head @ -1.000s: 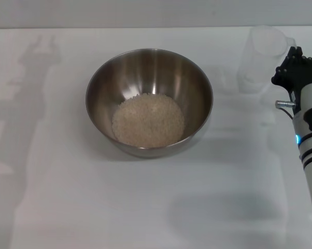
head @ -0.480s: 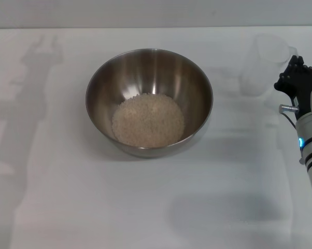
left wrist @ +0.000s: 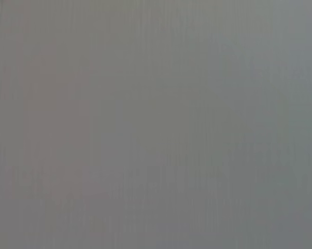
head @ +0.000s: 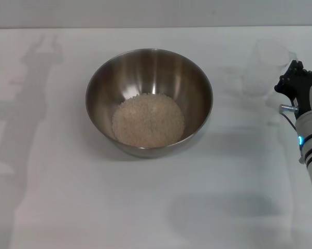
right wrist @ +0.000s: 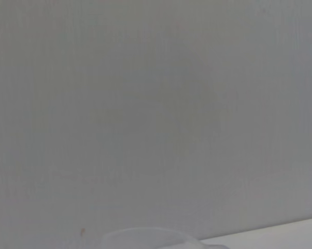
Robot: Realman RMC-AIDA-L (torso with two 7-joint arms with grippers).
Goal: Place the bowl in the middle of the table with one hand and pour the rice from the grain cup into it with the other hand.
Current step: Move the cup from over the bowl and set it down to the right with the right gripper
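My right gripper is to handle the grain cup's placing. Next, I set it down on the bare white tabletop (head: 236, 90) close beside the steel bowl.
The steel bowl (head: 101, 72) sits in the middle of the white table (head: 145, 207), holding a heap of pale rice (head: 148, 119). At the far right stands the clear grain cup (head: 264, 67), upright and looking empty. My right gripper (head: 295, 77) is at the cup's handle side and appears shut on it. In the right wrist view only the grain cup's rim (right wrist: 145, 236) shows, at the picture's edge. The left gripper is out of view, and the left wrist view is plain grey.
A shadow of the left arm (head: 21, 104) falls on the left side of the tabletop. The table's far edge (head: 156, 27) runs behind the bowl and cup. My right forearm (head: 311, 155) rises along the right border.
The right gripper has shifted slightly right and down, and the grain cup has come down with it. The bowl and rice have not moved.
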